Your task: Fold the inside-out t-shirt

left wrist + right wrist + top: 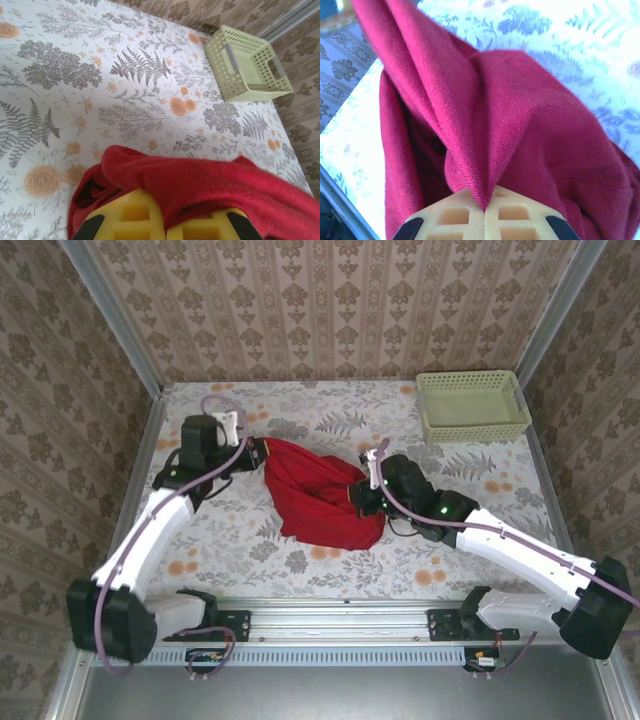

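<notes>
My right gripper is pinching a pointed fold while the t-shirt stays bunched. It should let go of that fold and take cloth from the t-shirt's middle (pixel 318 495) before folding.
The inside-out t-shirt (pixel 318 492) is a bunched red cloth in the middle of the floral table, strung between both arms. My left gripper (pixel 262 452) is shut on its upper left corner; in the left wrist view red cloth (pixel 210 187) drapes over the yellow fingers (pixel 132 217) and runs into the seam between them. My right gripper (pixel 360 496) is shut on the shirt's right edge; in the right wrist view a pointed fold of the t-shirt (pixel 490 150) is pinched where the two pads (pixel 457 217) meet. The neck tag is hidden.
A pale green perforated basket (pixel 470 406) stands at the back right of the table (pixel 250 540), also seen as the basket (pixel 247 62) from the left wrist. Patterned walls close the left, back and right sides. A metal rail (pixel 340 618) runs along the near edge.
</notes>
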Robot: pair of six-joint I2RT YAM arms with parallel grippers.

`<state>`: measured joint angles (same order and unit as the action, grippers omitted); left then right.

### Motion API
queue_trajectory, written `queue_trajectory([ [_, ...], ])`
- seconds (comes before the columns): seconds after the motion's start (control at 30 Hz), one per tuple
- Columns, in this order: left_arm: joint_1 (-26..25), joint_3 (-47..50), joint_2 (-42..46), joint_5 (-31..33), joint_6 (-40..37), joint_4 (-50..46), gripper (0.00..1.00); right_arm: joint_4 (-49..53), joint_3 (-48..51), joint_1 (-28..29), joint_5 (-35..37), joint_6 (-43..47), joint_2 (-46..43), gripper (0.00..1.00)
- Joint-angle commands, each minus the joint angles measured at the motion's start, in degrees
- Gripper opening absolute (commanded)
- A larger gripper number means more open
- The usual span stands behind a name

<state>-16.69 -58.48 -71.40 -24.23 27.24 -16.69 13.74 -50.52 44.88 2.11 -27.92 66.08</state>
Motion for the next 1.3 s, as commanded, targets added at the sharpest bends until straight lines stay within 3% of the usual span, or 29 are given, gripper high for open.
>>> queue_trajectory([
  [0.0,-1.3,-7.2,-12.0,2.4,-2.3,-8.6,0.11,-8.5,7.0,-0.4,-1.1,-9.7,3.1,0.00],
  [0.07,-3.6,-10.2,-16.5,5.3,-2.5,-12.7,0.23,-10.8,9.3,-0.2,0.8,-13.3,5.7,0.00],
  [0.17,-7.1,-7.9,-15.8,9.6,-0.9,-14.0,0.45,-8.8,8.8,-0.3,2.6,-14.0,9.2,0.04],
  [0.27,-10.7,-2.4,-10.0,13.8,3.8,-14.4,0.60,-3.6,5.9,-0.1,3.7,-10.2,10.1,0.37],
  [0.43,-18.4,5.2,-4.8,13.6,11.9,-9.2,0.72,4.7,-0.6,-0.2,6.7,-4.7,12.5,0.61],
  [0.53,-20.8,7.6,-7.2,13.1,15.4,-3.9,0.73,6.3,-3.2,-1.5,7.0,-5.1,16.2,0.64],
  [0.7,-20.9,5.4,-15.3,12.6,14.9,-1.3,0.68,7.0,-7.3,-3.2,5.5,-6.4,22.7,0.61],
  [0.8,-20.4,3.8,-18.9,12.4,13.8,-2.5,0.55,8.2,-9.8,-3.4,5.4,-6.0,26.7,0.55],
  [0.97,-19.9,9.1,-13.4,9.2,10.3,2.0,0.09,6.8,-8.9,-5.0,4.3,-5.1,24.1,0.06],
  [1.0,-20.1,10.6,-11.1,9.7,9.3,1.9,0.04,6.2,-7.8,-6.1,4.0,-5.4,22.2,0.00],
  [1.03,-20.2,12.9,-8.1,9.8,8.4,2.4,0.00,5.2,-6.4,-7.5,3.1,-5.9,19.8,0.00],
  [1.23,-19.1,24.6,6.8,10.9,6.0,1.0,0.00,-5.2,3.8,-15.5,-6.2,-9.9,10.2,0.00],
  [1.27,-19.2,25.5,7.6,10.8,5.8,0.0,0.05,-5.1,4.3,-15.5,-6.0,-9.6,10.5,0.00],
])
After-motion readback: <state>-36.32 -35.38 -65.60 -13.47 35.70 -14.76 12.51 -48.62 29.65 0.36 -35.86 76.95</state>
